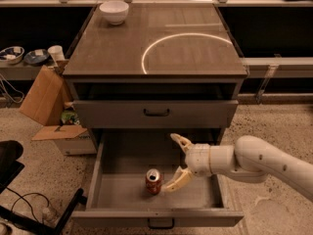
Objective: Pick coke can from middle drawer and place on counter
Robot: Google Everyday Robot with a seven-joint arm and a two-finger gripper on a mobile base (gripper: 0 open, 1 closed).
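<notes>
Next, I close around the coke can's red sides (153,183), just below its silver top, in the open middle drawer.
The coke can (153,181), red with a silver top, stands upright on the floor of the open middle drawer (195,195), near its front centre. My gripper (172,162) reaches in from the right, over the drawer, just right of the can. Its two cream fingers are spread wide, one fingertip (172,185) close beside the can, the other higher and farther back. It holds nothing. The counter (156,38) is above, glossy grey-brown with a white arc.
A white bowl (114,11) sits at the counter's back left. The closed upper drawer front (156,112) hangs above the open drawer. A cardboard box (46,102) and clutter stand at the left; a dark chair base (19,190) is bottom left.
</notes>
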